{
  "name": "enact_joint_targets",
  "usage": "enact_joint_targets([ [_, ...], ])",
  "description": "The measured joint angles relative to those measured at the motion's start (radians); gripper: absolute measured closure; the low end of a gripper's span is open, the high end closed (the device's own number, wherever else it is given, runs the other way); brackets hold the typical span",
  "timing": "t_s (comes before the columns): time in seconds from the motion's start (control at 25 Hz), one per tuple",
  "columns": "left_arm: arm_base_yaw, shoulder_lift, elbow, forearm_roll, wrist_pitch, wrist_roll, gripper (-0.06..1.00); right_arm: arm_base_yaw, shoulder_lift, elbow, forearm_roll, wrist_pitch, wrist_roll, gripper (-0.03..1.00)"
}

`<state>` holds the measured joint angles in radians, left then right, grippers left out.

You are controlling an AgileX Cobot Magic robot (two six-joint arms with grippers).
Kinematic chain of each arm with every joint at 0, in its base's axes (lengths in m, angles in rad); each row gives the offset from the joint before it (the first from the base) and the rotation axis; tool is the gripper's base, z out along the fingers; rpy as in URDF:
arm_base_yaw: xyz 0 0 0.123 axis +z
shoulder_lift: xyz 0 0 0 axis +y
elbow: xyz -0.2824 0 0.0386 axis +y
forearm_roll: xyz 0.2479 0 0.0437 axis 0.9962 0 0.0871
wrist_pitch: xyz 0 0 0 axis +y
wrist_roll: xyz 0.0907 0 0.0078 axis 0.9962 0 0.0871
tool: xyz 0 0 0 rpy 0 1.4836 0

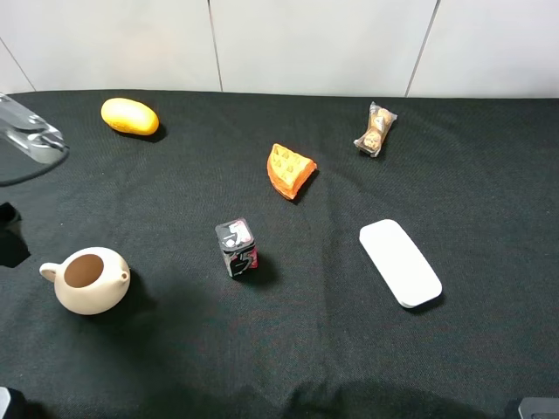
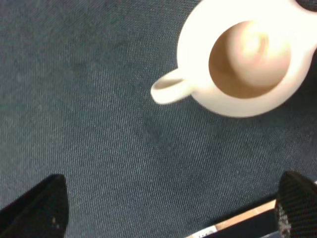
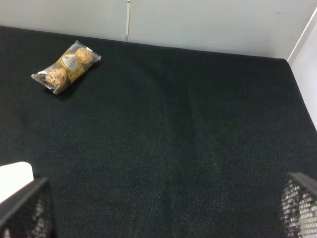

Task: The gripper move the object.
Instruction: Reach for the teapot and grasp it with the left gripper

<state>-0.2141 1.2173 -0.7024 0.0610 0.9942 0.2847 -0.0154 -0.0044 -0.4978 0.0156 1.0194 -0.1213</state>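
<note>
Next, I move my left gripper to the teapot's far-side rim (image 1: 86,252) (image 2: 237,24) and close it there, with one finger inside the opening of the teapot.
The cream-white teapot (image 1: 87,281) stands upright on the black cloth at the front left, lidless, brown inside, with its handle toward the left edge. In the left wrist view the teapot (image 2: 242,59) lies ahead of my left gripper (image 2: 173,181). The gripper's dark fingertips (image 2: 44,208) are spread wide, open and empty, and do not touch the pot. A clear part of the left arm (image 1: 26,140) shows at the left edge. My right gripper (image 3: 168,182) is open and empty over bare cloth.
A yellow mango-like fruit (image 1: 129,116) lies at the back left, an orange wedge (image 1: 289,169) in the middle, a small dark box (image 1: 237,248) in front of it. A snack packet (image 1: 376,129) lies at the back right and a flat white slab (image 1: 400,262) at the right.
</note>
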Motion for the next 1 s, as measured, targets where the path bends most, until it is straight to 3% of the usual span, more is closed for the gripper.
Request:
enact_joint_targets([
  [0.68,-0.111,0.267,-0.003,0.048,-0.18,0.063,0.06,0.0,0.0,0.0,0.0,0.0,0.0,0.27],
  [1.0,-0.114,0.335,-0.004,0.073,-0.23,0.095,0.06,0.0,0.0,0.0,0.0,0.0,0.0,0.27],
])
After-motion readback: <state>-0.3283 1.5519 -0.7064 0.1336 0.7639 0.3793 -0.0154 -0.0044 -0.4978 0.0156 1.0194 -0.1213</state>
